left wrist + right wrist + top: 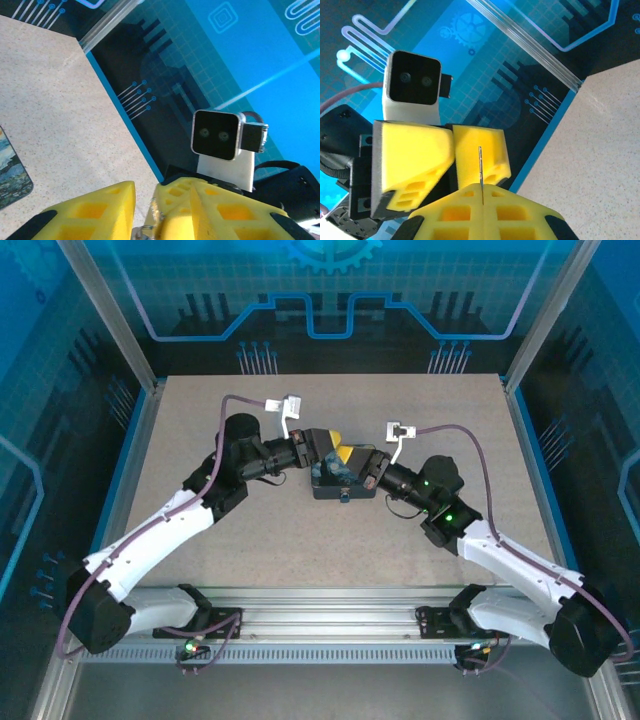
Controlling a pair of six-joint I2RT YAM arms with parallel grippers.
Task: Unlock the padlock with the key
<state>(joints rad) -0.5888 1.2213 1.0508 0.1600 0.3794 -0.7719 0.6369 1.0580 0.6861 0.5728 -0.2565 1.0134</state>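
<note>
Only the robot's right gripper holds the key, so its left gripper should close on the key's blade (480, 162) before the right gripper opens to change its hold.
Both arms meet over the middle of the table, above the painted tin box (338, 487). My right gripper (481, 187) is shut on the key (480, 165), whose thin dark blade sticks up from the seam between the yellow fingers, pointing at the left gripper's fingers (480, 147). My left gripper (145, 195) is open round a small silvery metal piece, the key in my right gripper, with the yellow pads apart on either side. In the top view the left gripper (336, 445) and right gripper (358, 464) almost touch tip to tip.
A corner of the tin box (10, 172) lies on the speckled table at the left wrist view's left edge. A blue-edged wall and aluminium posts ring the table (200, 440). The right wrist's camera (215, 135) faces the left one (414, 80) closely.
</note>
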